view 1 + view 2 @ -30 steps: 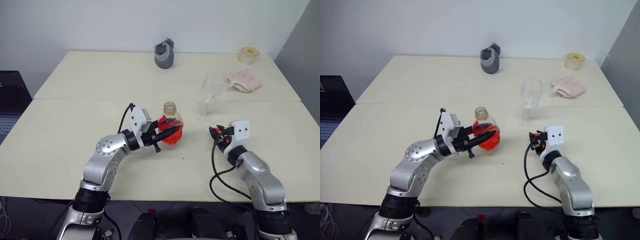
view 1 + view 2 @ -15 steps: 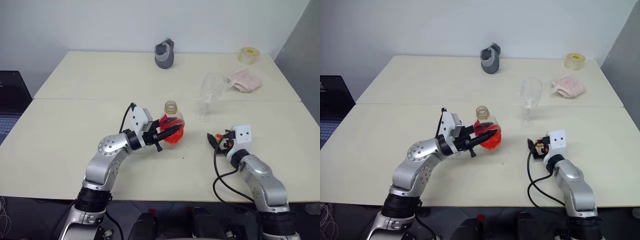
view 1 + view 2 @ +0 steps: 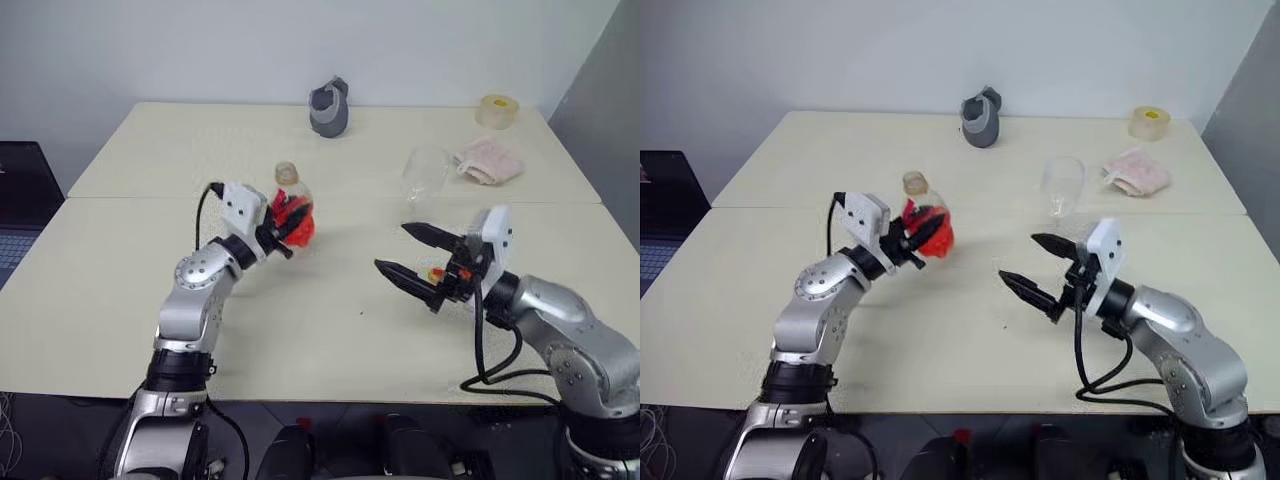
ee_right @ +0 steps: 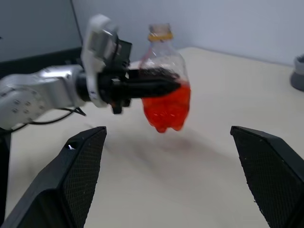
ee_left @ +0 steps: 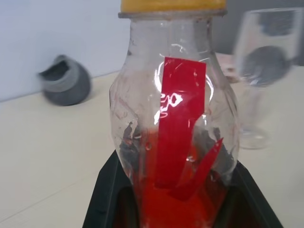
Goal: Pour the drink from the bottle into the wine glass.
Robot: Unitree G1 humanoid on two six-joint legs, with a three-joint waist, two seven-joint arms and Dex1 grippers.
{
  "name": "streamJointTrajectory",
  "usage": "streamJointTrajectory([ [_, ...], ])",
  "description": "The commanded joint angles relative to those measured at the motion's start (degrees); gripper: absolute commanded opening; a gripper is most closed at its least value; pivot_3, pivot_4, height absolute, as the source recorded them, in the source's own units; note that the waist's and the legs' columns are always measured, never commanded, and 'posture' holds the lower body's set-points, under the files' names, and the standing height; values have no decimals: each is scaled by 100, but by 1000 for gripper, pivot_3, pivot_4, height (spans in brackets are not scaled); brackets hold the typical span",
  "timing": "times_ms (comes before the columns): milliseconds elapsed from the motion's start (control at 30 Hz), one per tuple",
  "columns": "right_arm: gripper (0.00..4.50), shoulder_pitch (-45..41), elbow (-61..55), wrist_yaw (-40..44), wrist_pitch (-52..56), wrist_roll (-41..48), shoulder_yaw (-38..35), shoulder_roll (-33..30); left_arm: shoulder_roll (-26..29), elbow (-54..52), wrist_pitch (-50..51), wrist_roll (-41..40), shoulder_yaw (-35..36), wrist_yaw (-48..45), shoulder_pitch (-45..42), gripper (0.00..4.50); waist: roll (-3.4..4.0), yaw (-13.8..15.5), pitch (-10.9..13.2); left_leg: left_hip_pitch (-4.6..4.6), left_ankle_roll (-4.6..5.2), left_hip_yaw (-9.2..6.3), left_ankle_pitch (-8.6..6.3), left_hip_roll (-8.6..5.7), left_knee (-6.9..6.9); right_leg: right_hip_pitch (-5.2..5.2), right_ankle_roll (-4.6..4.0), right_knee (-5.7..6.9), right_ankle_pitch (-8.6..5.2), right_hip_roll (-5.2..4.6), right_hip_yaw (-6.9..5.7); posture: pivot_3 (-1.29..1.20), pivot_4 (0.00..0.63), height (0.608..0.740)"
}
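The robot's left gripper needs to release the bottle on the table (image 3: 235, 233) just in front of the seam, toward the laptop. The bottle is now held upright above the table.
My left gripper (image 3: 283, 222) is shut on the bottle (image 3: 292, 208), its black fingers (image 4: 149, 87) clamped round the lower body. The bottle is upright and held above the table, left of centre. The red drink (image 4: 165, 107) fills its lower part, and its neck has a yellow ring and no cap. The wine glass (image 3: 424, 172) stands right of centre. My right gripper (image 3: 392, 247) hovers in front of the glass with its fingers (image 4: 78, 173) spread wide. It points toward the bottle and holds nothing.
A grey object (image 3: 328, 108) stands at the table's back, a tape roll (image 3: 498, 108) at the back right, and a pink cloth (image 3: 488, 160) beside the glass. A laptop (image 3: 15, 200) sits off the left edge. A small red-yellow piece (image 3: 437, 272) shows by the right gripper's base.
My left gripper carried the bottle leftward and farther away. My right gripper rose from the table, swung toward the bottle and opened wide.
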Motion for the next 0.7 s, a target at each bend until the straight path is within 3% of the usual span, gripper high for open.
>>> streamJointTrajectory([
  [33,4467,-469,40,-66,72,131,230,162,65,249,-389,155,314,382,-311,1282,-1,2,-1,-1,0,-3,0,0,0,-1,0,0,0,0,-3,0,150,740],
  [400,4467,-703,530,167,-256,-168,621,270,18,1535,-1344,626,721,1599,-466,1282,-4,6,-1,-7,-20,-16,11,-5,2,-5,3,-2,1,-13,-3,0,150,740],
  [700,4467,-767,673,74,-333,-280,646,391,-108,2897,-2195,480,876,1516,-977,1282,-7,4,-3,-9,-21,-14,11,-6,3,-6,3,-2,1,-14,-6,0,150,740],
])
